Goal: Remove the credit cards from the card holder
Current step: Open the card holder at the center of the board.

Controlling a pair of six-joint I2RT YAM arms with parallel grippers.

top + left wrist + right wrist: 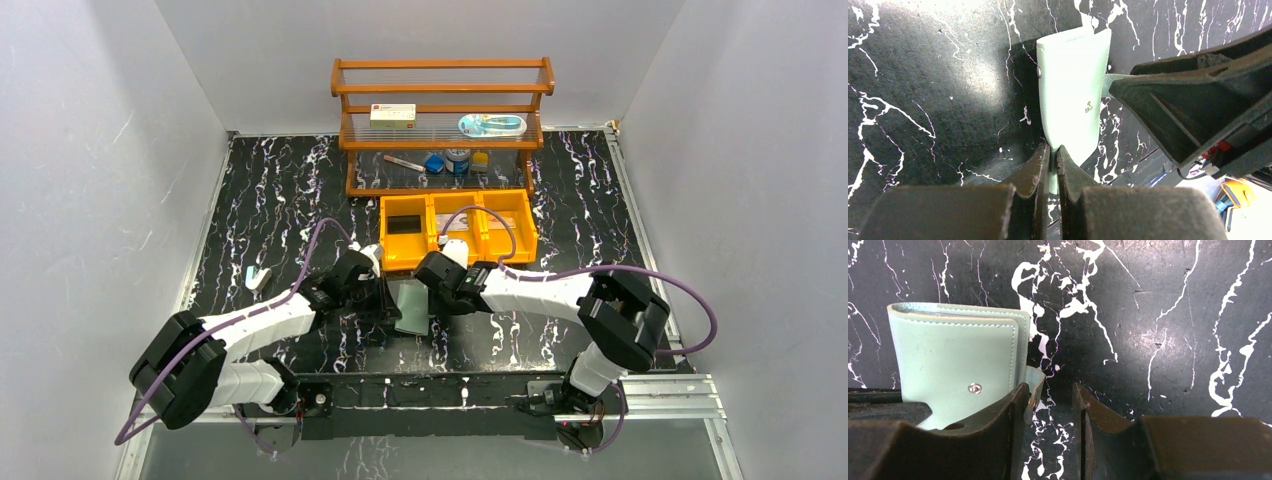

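The card holder's folded side is in my left gripper, so I need to open that gripper, grab the cover's free edge (1099, 122) near the tab and lift the cover.
The card holder (412, 307) is a sage-green folded wallet, held up off the black marble table between both arms. My left gripper (1053, 151) is shut on its lower edge, and the wallet body (1070, 85) rises ahead of the fingers. In the right wrist view the card holder (953, 360) shows its snap stud, with its small tab (1036, 384) curling just inside the left finger. My right gripper (1050, 392) is open, with only table and the small tab showing in the gap. The credit cards are hidden in every view.
An orange three-compartment bin (505, 238) stands just behind the grippers, with a dark flat rectangle (404, 224) in its left compartment. Behind it is a wooden shelf (440, 90) holding a white box (392, 116) and small items. A small white object (258, 277) lies at the left.
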